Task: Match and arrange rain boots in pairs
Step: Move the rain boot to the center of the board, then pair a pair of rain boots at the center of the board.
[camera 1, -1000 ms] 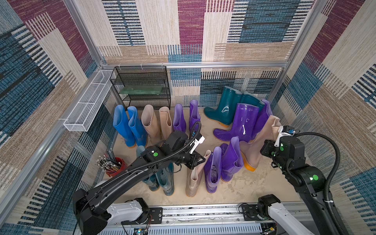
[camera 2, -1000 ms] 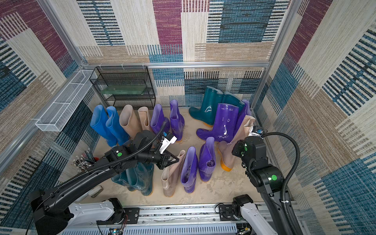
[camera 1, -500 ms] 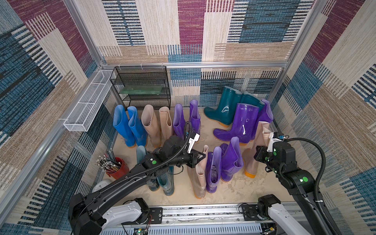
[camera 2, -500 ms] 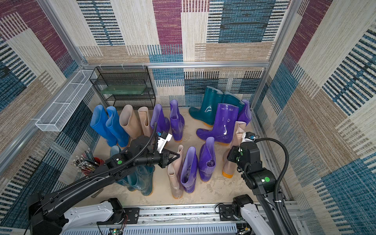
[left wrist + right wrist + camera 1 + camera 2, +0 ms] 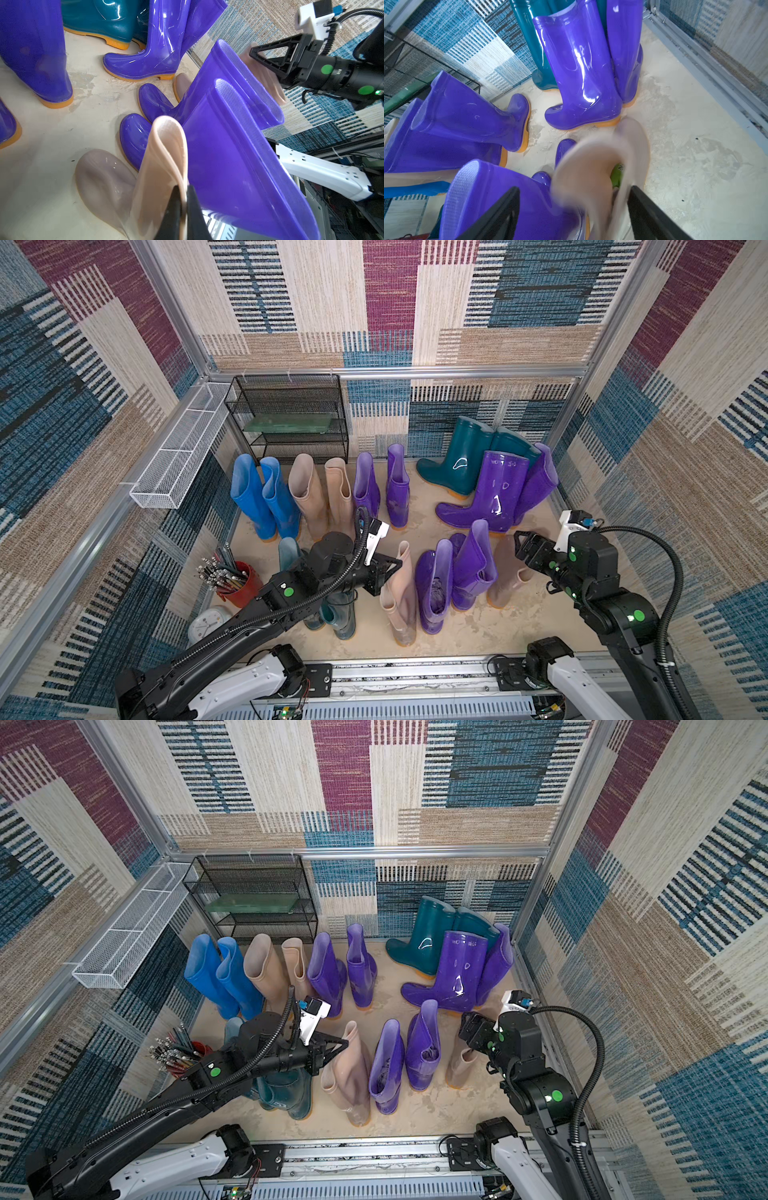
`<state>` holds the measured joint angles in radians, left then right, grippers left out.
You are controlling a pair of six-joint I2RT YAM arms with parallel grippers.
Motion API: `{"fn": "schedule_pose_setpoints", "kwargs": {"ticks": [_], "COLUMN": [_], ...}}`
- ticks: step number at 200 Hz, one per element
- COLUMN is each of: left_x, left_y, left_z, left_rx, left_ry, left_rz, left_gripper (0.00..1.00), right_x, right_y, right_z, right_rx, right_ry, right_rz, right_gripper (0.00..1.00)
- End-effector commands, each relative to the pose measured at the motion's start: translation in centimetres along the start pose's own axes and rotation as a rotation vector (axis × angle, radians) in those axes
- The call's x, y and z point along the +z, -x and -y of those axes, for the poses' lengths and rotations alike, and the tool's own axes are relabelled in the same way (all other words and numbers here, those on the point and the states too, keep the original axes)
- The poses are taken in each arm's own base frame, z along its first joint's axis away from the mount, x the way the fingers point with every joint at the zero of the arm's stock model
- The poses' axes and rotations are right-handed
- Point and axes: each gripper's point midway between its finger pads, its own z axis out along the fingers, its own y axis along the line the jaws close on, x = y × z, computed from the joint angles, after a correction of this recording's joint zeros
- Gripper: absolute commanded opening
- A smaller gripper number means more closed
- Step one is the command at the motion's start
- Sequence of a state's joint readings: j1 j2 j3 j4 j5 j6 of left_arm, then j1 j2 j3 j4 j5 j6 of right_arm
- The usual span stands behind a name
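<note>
The purple pair is between my right gripper's beige boot and its mate, blocking it, so my right gripper needs to pinch that boot's cuff (image 5: 600, 214) and lift it over the purple pair.
Rain boots stand on the sandy floor. At the front middle my left gripper (image 5: 395, 566) is shut on the cuff of an upright beige boot (image 5: 399, 597); the wrist view shows the cuff wall pinched between the fingers (image 5: 172, 207). A purple pair (image 5: 453, 576) stands right of it. Beyond that pair, a second beige boot (image 5: 505, 576) stands by the right wall, blurred in the right wrist view. My right gripper (image 5: 574, 188) is open around its cuff. The back row holds a blue pair (image 5: 257, 493), a beige pair (image 5: 320, 493) and a purple pair (image 5: 382, 485).
Teal boots (image 5: 465, 452) and tall purple boots (image 5: 498, 489) crowd the back right corner. More teal boots (image 5: 338, 614) stand under my left arm. A black wire rack (image 5: 291, 418), a white wire basket (image 5: 178, 456) and a red pen cup (image 5: 237, 580) line the left.
My right arm brought its beige boot down beside the front purple pair, then its jaws opened. My left gripper stood its beige boot more upright and kept hold.
</note>
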<state>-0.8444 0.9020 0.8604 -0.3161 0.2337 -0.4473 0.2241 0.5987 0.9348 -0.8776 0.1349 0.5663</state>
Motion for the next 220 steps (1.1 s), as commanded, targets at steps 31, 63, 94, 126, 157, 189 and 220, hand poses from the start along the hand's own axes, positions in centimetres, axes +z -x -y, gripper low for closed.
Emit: {"fn": "schedule_pose_setpoints", "kwargs": {"ticks": [31,63,94,126,157,189,220], "left_x": [-0.1,-0.1,-0.7,-2.2,-3.3,-3.9,-4.2], "left_y": [1.1,1.4,2.1,3.3,3.5,2.8,2.1], "left_z": [0.0,-0.7,-1.8,-1.8,-2.4,-3.3,-3.9], "left_rx": [0.079,0.113,0.133,0.176,0.201,0.188,0.161], "left_ry": [0.018,0.066,0.147,0.201,0.256,0.299,0.327], "left_rz": [0.027,0.028,0.037,0.034,0.022,0.010,0.001], "left_gripper": [0.00,0.00,0.00,0.00,0.00,0.00,0.00], "right_x": [-2.2,-1.3,-0.3,0.1,0.2,0.7,0.3], "right_y": [2.6,2.8,2.1,0.7,0.7,0.7,2.2], "right_z": [1.4,1.3,1.8,2.8,3.0,2.7,1.6], "right_rx": [0.027,0.014,0.018,0.017,-0.005,-0.037,-0.086], "right_ry": [-0.105,-0.145,-0.164,-0.189,-0.193,-0.168,-0.135], "right_rz": [0.086,0.052,0.033,0.008,0.018,0.030,0.068], "right_gripper": [0.93,0.96,0.97,0.91,0.65,0.20,0.00]}}
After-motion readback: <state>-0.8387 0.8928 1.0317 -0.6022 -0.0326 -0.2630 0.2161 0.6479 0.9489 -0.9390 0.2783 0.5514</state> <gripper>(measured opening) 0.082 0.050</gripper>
